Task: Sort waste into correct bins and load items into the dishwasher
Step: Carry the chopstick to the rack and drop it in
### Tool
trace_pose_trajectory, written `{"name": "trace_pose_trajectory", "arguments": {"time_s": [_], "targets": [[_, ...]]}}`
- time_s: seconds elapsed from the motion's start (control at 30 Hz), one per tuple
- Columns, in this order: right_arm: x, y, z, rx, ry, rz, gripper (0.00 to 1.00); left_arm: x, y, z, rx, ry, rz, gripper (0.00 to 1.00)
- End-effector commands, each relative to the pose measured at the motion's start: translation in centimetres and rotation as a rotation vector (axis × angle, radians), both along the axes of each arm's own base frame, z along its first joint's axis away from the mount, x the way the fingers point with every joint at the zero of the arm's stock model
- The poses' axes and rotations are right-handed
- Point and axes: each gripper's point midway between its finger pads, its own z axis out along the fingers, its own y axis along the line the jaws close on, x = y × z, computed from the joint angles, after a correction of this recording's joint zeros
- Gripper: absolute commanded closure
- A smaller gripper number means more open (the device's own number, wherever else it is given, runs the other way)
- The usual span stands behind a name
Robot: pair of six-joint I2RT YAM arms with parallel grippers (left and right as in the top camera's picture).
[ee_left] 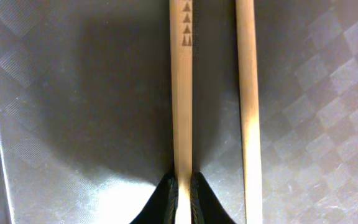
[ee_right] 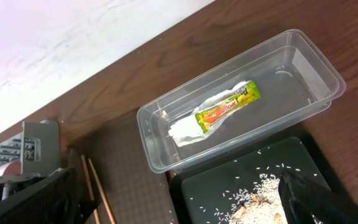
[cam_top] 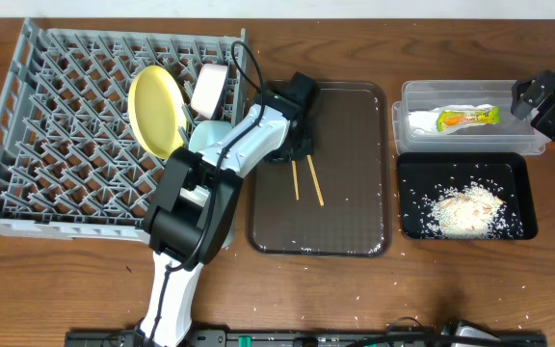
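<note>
The chopstick, still on the dark brown serving tray, will be let go by my left gripper in the grey dish rack [cam_top: 172,181], between the yellow plate and the light blue bowl.
Two wooden chopsticks [cam_top: 304,180] lie on the dark brown serving tray [cam_top: 355,145]. My left gripper [cam_top: 297,152] is at their far ends. In the left wrist view its jaws [ee_left: 182,198] are shut on one chopstick [ee_left: 181,93], and the other [ee_left: 247,93] lies free beside it. The grey dish rack [cam_top: 66,145] holds the yellow plate [cam_top: 154,108], white bowl [cam_top: 210,89] and light blue bowl [cam_top: 205,137]. The wrapper [cam_top: 466,118] lies in the clear tub [cam_top: 412,96]. Rice scraps [cam_top: 465,210] fill the black tray [cam_top: 412,173]. My right gripper [cam_top: 545,101] is open and empty above the tub's right end. I cannot make out the cup.
Loose rice grains dot the table round the black tray and the brown tray's front edge. The right wrist view shows the tub [ee_right: 316,93], wrapper [ee_right: 224,111], black tray [ee_right: 216,186], chopsticks [ee_right: 98,186] and the rack's corner [ee_right: 36,146].
</note>
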Motion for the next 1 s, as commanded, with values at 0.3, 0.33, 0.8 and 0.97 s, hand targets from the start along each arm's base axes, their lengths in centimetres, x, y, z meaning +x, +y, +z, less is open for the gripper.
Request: {"name": "trace_pose_trajectory", "arguments": {"time_s": [0.3,0.33,0.8,0.97], "targets": [[-0.1,-0.2,0.0,0.002,0.003,-0.012,0.01,0.0,1.1,8.1,0.027,-0.029,-0.101,0.92],[-0.1,-0.2,0.0,0.002,0.003,-0.012,0.01,-0.1,1.4,9.4,0.024,-0.043,-0.113,0.93],[-0.1,-0.2,0.0,0.002,0.003,-0.012,0.01,-5.0,19.0,20.6,0.338,-0.066,0.104,0.93],[-0.1,-0.2,0.0,0.002,0.003,-0.012,0.01,-6.0,22.7,18.0,0.378,0.035,0.064,0.92]]}}
